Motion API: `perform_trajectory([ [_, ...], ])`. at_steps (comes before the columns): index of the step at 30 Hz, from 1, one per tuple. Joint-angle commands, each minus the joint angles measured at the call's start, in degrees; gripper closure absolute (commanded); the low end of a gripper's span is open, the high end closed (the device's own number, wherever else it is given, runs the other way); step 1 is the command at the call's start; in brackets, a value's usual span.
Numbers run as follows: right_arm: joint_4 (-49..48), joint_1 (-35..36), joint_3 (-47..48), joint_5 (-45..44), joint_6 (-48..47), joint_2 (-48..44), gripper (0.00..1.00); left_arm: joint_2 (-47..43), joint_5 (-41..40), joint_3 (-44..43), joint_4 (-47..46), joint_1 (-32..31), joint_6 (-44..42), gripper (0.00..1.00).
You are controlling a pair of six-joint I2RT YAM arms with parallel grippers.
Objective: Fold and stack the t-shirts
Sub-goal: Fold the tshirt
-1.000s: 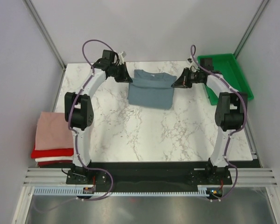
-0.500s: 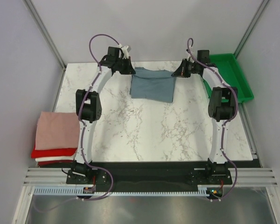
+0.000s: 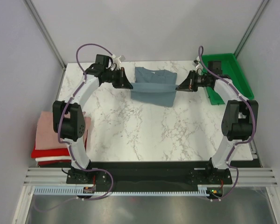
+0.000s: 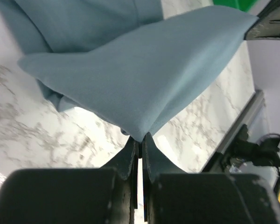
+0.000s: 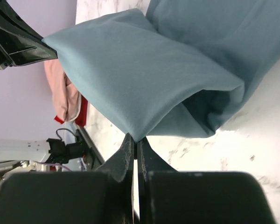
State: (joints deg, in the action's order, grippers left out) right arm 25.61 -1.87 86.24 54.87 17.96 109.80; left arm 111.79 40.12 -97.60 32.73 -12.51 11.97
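Observation:
My right gripper is holding the slate blue-grey t-shirt, folded flat and now stretched between both grippers. It will let go of it on the far middle of the marble table (image 3: pixel 154 97).
The slate blue-grey t-shirt (image 3: pixel 153 85) is at the far middle of the table, stretched between both grippers and lifted along a fold. My left gripper (image 3: pixel 129 85) is shut on its left corner; the cloth (image 4: pixel 130 79) fills the left wrist view above the gripper (image 4: pixel 138 138). My right gripper (image 3: pixel 178 87) is shut on its right corner; the cloth (image 5: pixel 140 79) hangs doubled over in the right wrist view above the gripper (image 5: pixel 136 138). The folded pink t-shirt (image 3: pixel 50 130) lies on the red (image 3: pixel 49 152) and white (image 3: pixel 51 160) ones at the table's left edge.
A green plastic tray (image 3: pixel 228 74) stands at the far right, close behind the right arm. The marble table (image 3: pixel 144 135) runs between the arms. The stack also shows in the right wrist view (image 5: pixel 65 100).
Both grippers have drawn the blue-grey shirt's held edge toward the near side and slightly apart, with the cloth stretched taut between them. The shirt's far part stays on the table.

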Motion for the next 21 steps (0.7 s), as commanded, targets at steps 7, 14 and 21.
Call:
perform_trajectory([
  [7,6.37,-0.86,-19.77,3.49,-4.32,-16.79,1.0,-12.2,4.0,16.81,3.74,0.47,3.24,0.98],
  [14,14.37,-0.86,-29.45,4.01,-8.29,-28.31,1.0,-24.41,2.51,30.0,3.66,-1.37,5.7,0.98],
  [21,18.07,-0.86,-37.36,4.63,-8.46,-38.07,1.0,-35.31,1.19,40.02,4.01,-2.52,5.79,0.98],
])
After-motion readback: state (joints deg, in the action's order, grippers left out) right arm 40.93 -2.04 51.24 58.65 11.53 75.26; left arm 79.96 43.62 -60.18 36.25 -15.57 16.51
